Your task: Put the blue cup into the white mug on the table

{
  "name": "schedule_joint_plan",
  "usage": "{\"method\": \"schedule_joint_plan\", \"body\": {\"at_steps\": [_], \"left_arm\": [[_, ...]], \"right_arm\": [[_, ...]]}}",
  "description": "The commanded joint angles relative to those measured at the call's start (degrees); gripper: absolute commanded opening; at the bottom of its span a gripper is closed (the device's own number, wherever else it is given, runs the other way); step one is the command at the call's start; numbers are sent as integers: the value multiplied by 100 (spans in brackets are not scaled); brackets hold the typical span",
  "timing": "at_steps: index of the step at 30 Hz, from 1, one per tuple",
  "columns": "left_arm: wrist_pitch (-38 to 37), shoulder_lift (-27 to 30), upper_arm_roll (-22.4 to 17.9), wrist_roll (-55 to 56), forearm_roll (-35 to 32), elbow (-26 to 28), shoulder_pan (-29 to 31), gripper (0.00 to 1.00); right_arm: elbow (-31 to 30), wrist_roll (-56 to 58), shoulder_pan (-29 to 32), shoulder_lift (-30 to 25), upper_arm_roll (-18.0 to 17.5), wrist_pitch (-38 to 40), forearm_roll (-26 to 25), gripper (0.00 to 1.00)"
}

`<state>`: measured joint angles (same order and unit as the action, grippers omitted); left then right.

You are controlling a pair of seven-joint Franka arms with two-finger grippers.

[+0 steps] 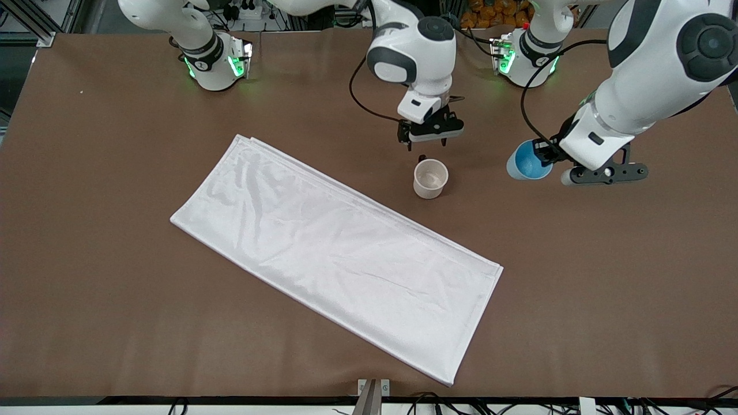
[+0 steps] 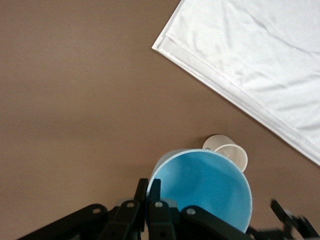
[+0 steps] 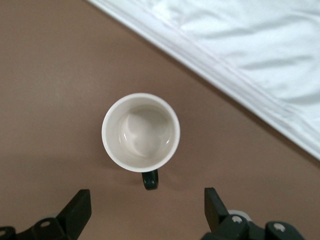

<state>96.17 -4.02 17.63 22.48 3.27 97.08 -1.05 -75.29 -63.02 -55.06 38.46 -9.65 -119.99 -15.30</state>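
The blue cup, now held tilted over the table, will be released by my left gripper inside the open white mug [image 1: 432, 175] [image 2: 232, 154], beside the long edge of the folded cloth.
The white mug [image 1: 430, 178] stands upright on the brown table [image 1: 104, 173], its small black handle [image 3: 149, 179] pointing toward the robots' bases. My right gripper [image 1: 428, 141] is open and empty, over the table just beside the handle. In the right wrist view the mug [image 3: 141, 132] shows empty, with the gripper [image 3: 145, 207] spread wider than the handle. My left gripper [image 1: 545, 154] is shut on the rim of the blue cup [image 1: 527, 161] and holds it tilted over the table, toward the left arm's end from the mug. In the left wrist view the gripper [image 2: 149, 192] pinches the cup's [image 2: 205, 187] wall, and the mug [image 2: 227, 150] shows past it.
A white folded cloth [image 1: 340, 248] lies slantwise across the middle of the table, its long edge close beside the mug. It also shows in the left wrist view [image 2: 260, 65] and the right wrist view [image 3: 250, 50]. Bare tabletop lies between mug and cup.
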Motion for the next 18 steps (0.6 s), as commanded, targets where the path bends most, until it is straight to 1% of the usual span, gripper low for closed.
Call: {"method": "schedule_joint_plan", "body": {"at_steps": [1,5,7,13,16,18], "left_arm": [[673,-11,56,730,-160,425,-263,0],[1017,-11,82,1056,-238,715,-457,0],[1131,-28,100,1257,-335,803,-597,0],[1676,-98,126,1917,-371,1234,-1010,0],[1791,-142,126,2102,-380,1410,-1195,0],[1800,-195,126,2233,-502,1472,-1318,0]], "right_arm": [[-206,579,382,-821,-90,818,510,100],[-215,1194,645,-1331,-55,1424,914,100],[-215,1440,794,-1551,-37,1723,1037,100],[-215,1941,1286,-2122,-37,2286,1152,100],[-215,2249,1550,-2368,-37,2506,1240,100],[-215,2469,1761,-2527,-29,2621,1389,100]]}}
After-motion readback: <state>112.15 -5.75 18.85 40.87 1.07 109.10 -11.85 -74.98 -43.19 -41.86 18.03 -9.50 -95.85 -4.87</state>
